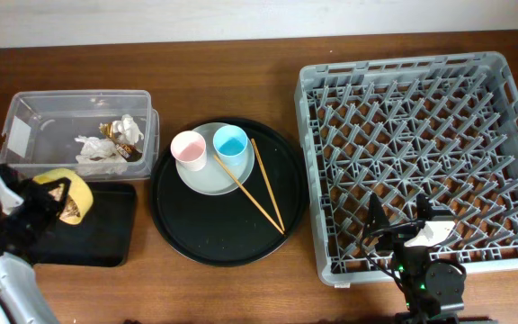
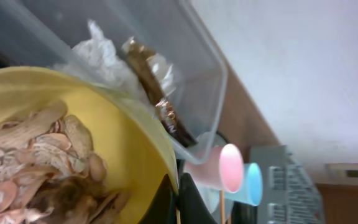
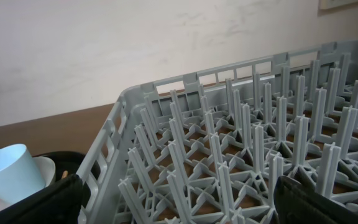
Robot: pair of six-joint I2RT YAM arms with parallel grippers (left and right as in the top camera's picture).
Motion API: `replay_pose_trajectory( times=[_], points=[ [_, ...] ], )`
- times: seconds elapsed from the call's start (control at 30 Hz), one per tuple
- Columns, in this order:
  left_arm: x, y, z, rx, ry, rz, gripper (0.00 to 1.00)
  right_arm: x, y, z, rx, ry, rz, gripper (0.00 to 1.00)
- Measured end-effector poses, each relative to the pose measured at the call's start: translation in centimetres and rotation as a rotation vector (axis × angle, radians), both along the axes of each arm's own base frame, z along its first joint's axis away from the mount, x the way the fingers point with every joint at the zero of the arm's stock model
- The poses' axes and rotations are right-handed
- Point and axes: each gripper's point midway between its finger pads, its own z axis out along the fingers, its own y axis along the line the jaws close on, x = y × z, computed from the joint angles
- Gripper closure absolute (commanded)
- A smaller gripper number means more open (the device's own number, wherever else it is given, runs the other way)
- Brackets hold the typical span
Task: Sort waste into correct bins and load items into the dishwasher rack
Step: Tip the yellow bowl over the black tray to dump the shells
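The yellow bowl, now tilted over the shallow black tray, will be released by my left gripper onto the round black tray [image 1: 194, 217], at a spot just in front of the pale plate.
My left gripper [image 1: 52, 192] is shut on the rim of the yellow bowl [image 1: 72, 198], which is tilted over the shallow black tray [image 1: 106, 229]. Up close, the bowl [image 2: 123, 143] holds beige food scraps [image 2: 36, 162], and the left gripper [image 2: 178, 200] pinches its edge. The clear box [image 1: 25, 126] behind it holds white tissues [image 1: 97, 148] and a gold foil wrapper [image 1: 120, 135]. The pale plate [image 1: 207, 175], pink cup [image 1: 188, 149], blue cup [image 1: 230, 142] and chopsticks [image 1: 263, 184] rest on the round black tray [image 1: 205, 234]. My right gripper [image 1: 403, 225] hangs open over the grey rack [image 1: 403, 81] near its front edge.
In the right wrist view the rack's pegs [image 3: 241, 155] fill the space between the open fingers [image 3: 42, 205], and the blue cup [image 3: 8, 171] shows at far left. Bare wooden table [image 1: 241, 288] lies in front of the round tray.
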Motion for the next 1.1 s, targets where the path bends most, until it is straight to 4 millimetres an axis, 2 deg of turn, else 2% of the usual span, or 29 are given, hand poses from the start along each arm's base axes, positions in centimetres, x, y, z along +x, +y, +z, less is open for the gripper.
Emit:
replay_pose_trajectory(
  times=[0.23, 0.53, 0.8, 1.1],
  points=[
    [0.6, -0.2, -0.3, -0.172, -0.143, -0.101, 1.0, 0.0, 0.0, 0.0, 0.0, 0.0, 0.0, 0.02],
    [-1.6, 3.1, 0.4, -0.333, -0.284, -0.065, 1.0, 0.0, 0.0, 0.0, 0.0, 0.0, 0.0, 0.02],
    [-1.8, 2.6, 1.6, -0.356, -0.349, -0.114, 1.0, 0.0, 0.0, 0.0, 0.0, 0.0, 0.0, 0.02],
    [-1.8, 2.5, 2.2, -0.349, -0.377, -0.137, 1.0, 0.0, 0.0, 0.0, 0.0, 0.0, 0.0, 0.02]
  ],
)
